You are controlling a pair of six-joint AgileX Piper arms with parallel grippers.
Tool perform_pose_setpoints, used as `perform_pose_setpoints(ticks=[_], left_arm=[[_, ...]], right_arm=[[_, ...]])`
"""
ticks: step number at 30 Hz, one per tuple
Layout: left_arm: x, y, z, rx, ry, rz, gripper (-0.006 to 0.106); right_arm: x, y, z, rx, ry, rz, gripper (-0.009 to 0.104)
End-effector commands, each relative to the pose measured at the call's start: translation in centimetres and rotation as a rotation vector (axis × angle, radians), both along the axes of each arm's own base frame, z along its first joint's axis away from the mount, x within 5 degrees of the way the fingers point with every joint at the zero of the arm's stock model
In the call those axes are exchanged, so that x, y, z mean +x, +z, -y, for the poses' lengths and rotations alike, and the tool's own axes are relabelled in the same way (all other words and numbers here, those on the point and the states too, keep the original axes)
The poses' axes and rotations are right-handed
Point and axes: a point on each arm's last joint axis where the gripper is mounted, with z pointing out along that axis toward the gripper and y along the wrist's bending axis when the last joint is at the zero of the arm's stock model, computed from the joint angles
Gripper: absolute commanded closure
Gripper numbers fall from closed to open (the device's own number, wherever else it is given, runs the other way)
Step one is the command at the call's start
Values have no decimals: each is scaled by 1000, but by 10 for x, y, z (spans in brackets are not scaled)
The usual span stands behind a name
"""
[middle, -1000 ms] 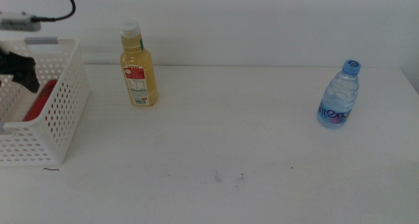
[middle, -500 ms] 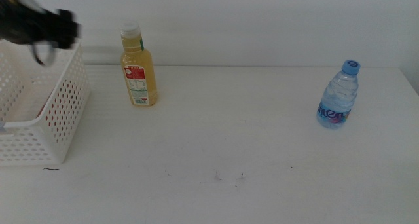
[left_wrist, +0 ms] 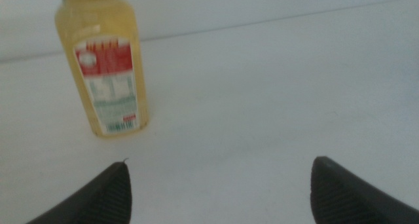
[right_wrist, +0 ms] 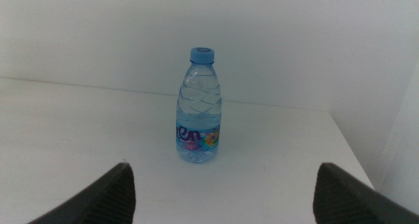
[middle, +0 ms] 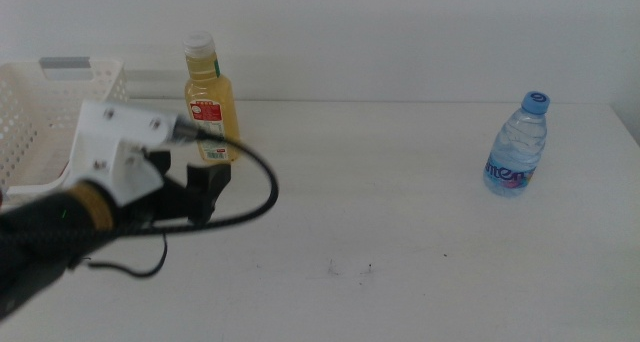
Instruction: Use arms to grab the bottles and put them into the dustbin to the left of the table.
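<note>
Next, I close my left gripper around the middle of the body (middle: 211, 124) (left_wrist: 107, 76) of the bottle with yellow liquid, as high up as its red-and-white label.
The yellow-liquid bottle (middle: 211, 103) with a white cap stands upright at the back left of the table (middle: 380, 202). My left gripper (middle: 198, 190) hangs just in front of it, open and empty. In the left wrist view the jaws (left_wrist: 221, 162) stand wide apart with the yellow bottle (left_wrist: 105, 70) beyond them, untouched. The clear water bottle (middle: 518, 146) with a blue cap stands at the far right. The right gripper (right_wrist: 224, 165) is open and empty, facing the water bottle (right_wrist: 198, 112) from a distance; it is out of the middle view. The red can is hidden.
The white perforated basket (middle: 45, 112) with a grey handle bar stands at the left edge, partly hidden by my left arm's white housing (middle: 120, 152) and black cable. A few dark specks (middle: 350, 271) mark the tabletop in front.
The left arm has swung out from over the basket, rightward and toward the camera, and now sits in front of the yellow bottle. The red can seen in the basket earlier is now hidden.
</note>
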Motion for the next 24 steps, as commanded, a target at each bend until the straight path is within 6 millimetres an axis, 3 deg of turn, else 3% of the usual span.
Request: perform_pose_setpoints(ticks=[1,5,12,24], left_arm=[[-5,-13,-7,-71,9,78,7],[-15,-32,-18,-93,93,161,7],[-10,-51,-28,-33,200,117,7],[24,-65,-24,-29,204,255,7]], right_arm=[[0,0,0,-11,-3,12,13],[0,0,0,-11,-3,12,13],[0,0,0,-11,-3,12,13],[0,0,0,-11,-3,12,13]])
